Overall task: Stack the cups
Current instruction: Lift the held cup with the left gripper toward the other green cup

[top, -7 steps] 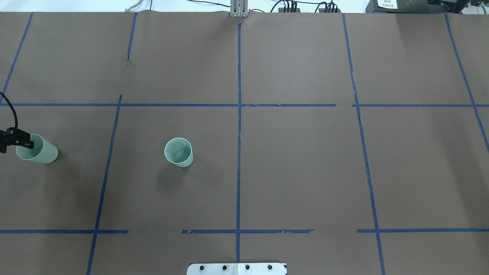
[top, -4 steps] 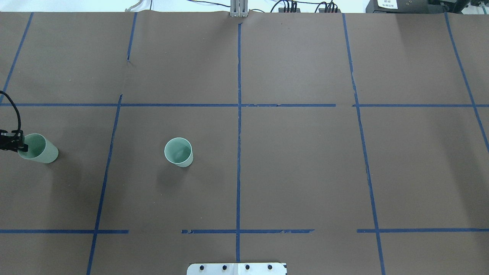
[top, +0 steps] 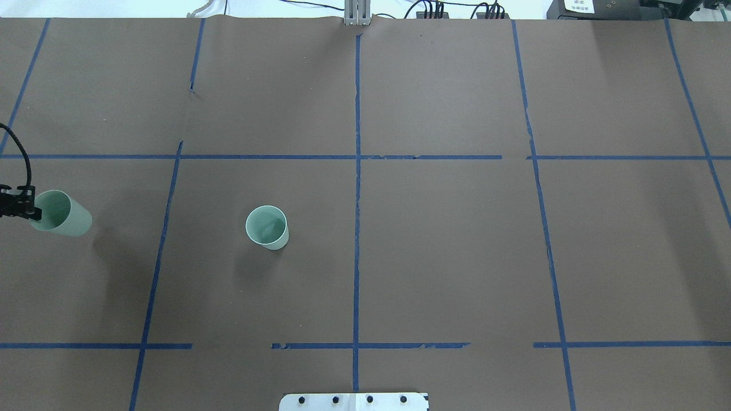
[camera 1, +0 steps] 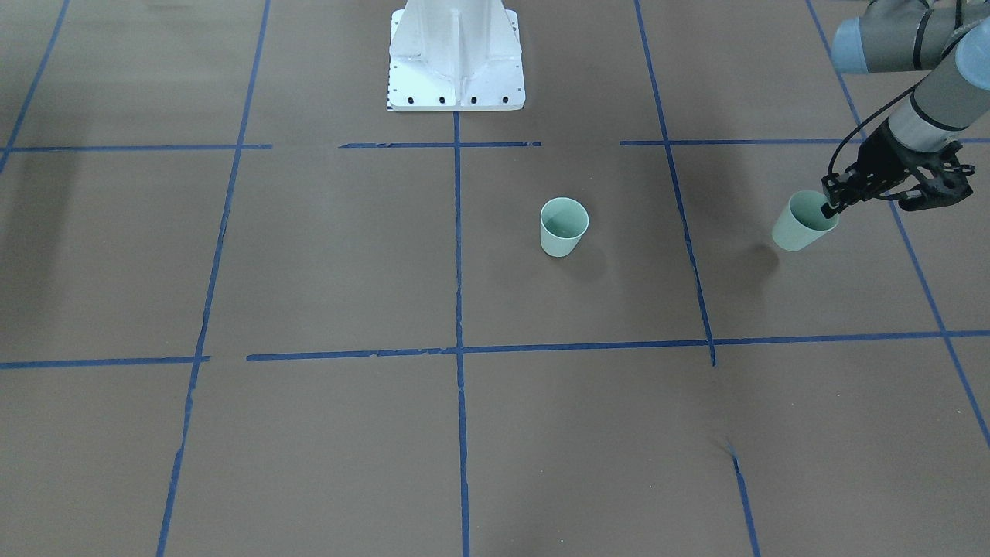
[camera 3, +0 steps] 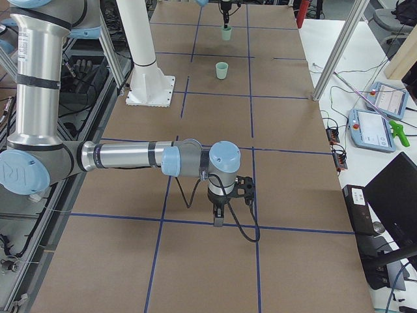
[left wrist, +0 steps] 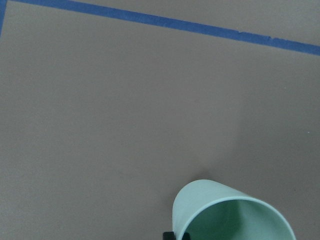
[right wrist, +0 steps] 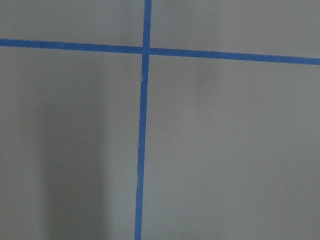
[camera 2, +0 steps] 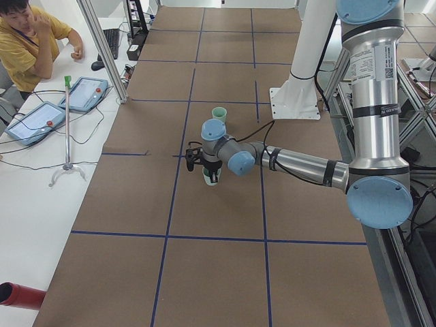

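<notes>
My left gripper needs to release its mint-green cup inside the other mint-green cup [camera 1: 564, 217] that stands upright on the brown table.
Two pale mint-green cups are in view. One cup [top: 266, 227] stands upright on the brown table left of centre; it also shows in the front view [camera 1: 564, 227] and the left view [camera 2: 219, 113]. My left gripper [top: 28, 208] is shut on the rim of the other cup [top: 64, 215] at the table's far left edge. It holds that cup upright, a little above the table, with its shadow apart from it; the front view shows the gripper [camera 1: 832, 206] and the cup [camera 1: 803, 223]. The left wrist view shows the held cup [left wrist: 227, 212]. My right gripper [camera 3: 218, 218] hangs low over the table's right part; I cannot tell whether it is open or shut.
Blue tape lines [top: 357, 171] divide the brown table cover into squares. The white robot base plate [top: 354, 401] sits at the near edge. An operator [camera 2: 27, 48] and tablets [camera 2: 30, 122] are at a side bench.
My left gripper has raised the cup off the table. The cup has shifted slightly up and to the right in the overhead view, and its shadow has parted from it. The standing cup has not moved.
</notes>
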You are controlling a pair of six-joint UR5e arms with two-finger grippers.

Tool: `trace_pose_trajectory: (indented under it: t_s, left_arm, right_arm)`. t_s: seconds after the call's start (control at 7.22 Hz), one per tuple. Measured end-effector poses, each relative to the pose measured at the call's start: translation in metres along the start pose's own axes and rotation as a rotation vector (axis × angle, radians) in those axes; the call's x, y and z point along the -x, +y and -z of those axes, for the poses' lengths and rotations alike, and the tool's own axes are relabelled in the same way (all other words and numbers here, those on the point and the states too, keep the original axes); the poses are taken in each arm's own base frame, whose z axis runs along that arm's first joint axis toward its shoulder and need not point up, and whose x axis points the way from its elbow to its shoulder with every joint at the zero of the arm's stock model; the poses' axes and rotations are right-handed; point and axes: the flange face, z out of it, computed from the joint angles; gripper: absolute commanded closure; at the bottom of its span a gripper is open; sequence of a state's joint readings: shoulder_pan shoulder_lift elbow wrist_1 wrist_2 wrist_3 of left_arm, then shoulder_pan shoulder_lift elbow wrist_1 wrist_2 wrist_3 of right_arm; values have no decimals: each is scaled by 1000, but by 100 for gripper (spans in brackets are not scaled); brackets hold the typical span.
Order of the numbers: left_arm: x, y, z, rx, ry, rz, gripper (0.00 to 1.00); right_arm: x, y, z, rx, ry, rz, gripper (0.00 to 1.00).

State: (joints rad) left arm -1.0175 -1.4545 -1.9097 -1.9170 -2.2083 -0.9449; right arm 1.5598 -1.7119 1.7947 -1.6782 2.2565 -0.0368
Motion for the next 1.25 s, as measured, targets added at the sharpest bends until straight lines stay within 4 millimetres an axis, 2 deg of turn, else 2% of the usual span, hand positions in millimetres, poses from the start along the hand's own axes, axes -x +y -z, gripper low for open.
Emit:
trace_pose_trajectory:
  t_s: [0.14,0.42,0.55,0.69,0.97,1.11,1.25]
  left_arm:
    - [-37,-7,26,7,-15,50,100]
    - [-131,-25,65,7,4,204,100]
    - [-175,-20,69,23,26,262,100]
    - [-218,-9,63,51,43,311,100]
    - [-286,12,45,108,56,357,100]
    - [-305,22,40,127,59,356,100]
    - [-315,29,39,137,61,353,100]
  right_arm:
    - [0,0,0,0,0,0,0]
    - [0,0,0,0,0,0,0]
    - [0,0,0,0,0,0,0]
    - [0,0,0,0,0,0,0]
    - [0,0,0,0,0,1,0]
    - [0,0,0,0,0,1,0]
    - [0,0,0,0,0,1,0]
